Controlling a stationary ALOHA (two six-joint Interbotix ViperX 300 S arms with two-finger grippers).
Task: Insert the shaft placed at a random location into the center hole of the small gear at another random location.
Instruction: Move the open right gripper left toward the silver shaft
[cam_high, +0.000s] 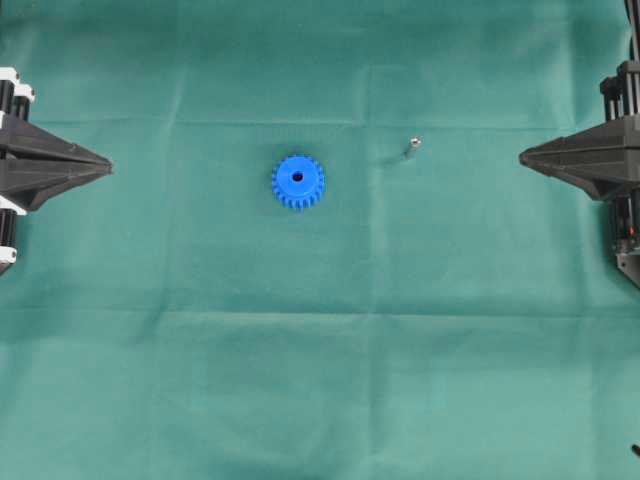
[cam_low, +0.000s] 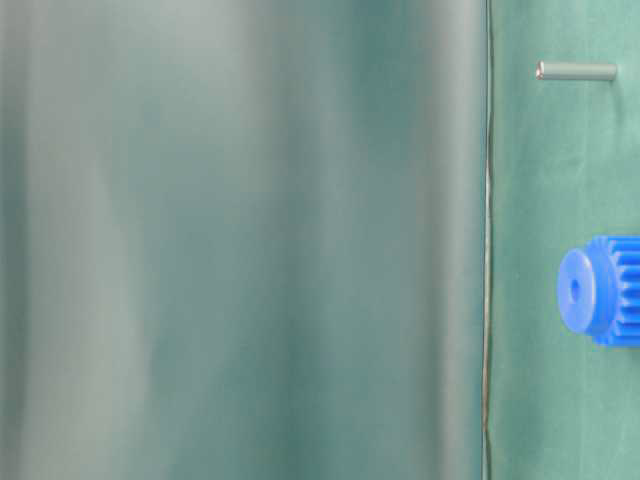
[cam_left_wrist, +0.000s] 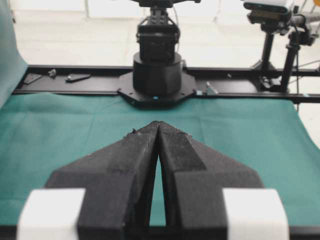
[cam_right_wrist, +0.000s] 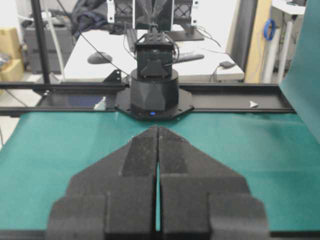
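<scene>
Next, I close my right gripper at the upper end of the silver shaft (cam_high: 414, 145), because the shaft must go into the small gear.
The small gear (cam_high: 297, 182), bright blue with short teeth, lies flat near the middle of the green cloth, its dark center hole (cam_high: 297, 177) facing up. In the table-level view the small gear (cam_low: 600, 290) shows at the right edge. The shaft (cam_high: 411, 147), a tiny silver pin, stands right of the gear; the shaft (cam_low: 576, 71) also shows in the table-level view. My left gripper (cam_high: 110, 166) sits shut at the far left edge, well away from both. My right gripper (cam_high: 521, 156) sits shut at the far right. Both hold nothing, tips together (cam_left_wrist: 158, 123) (cam_right_wrist: 158, 128).
Green cloth (cam_high: 320, 360) covers the whole table. Each wrist view looks across it at the opposite arm's black base (cam_left_wrist: 157, 80) (cam_right_wrist: 154, 92) on a black rail. A blurred green fold (cam_low: 240, 240) fills most of the table-level view.
</scene>
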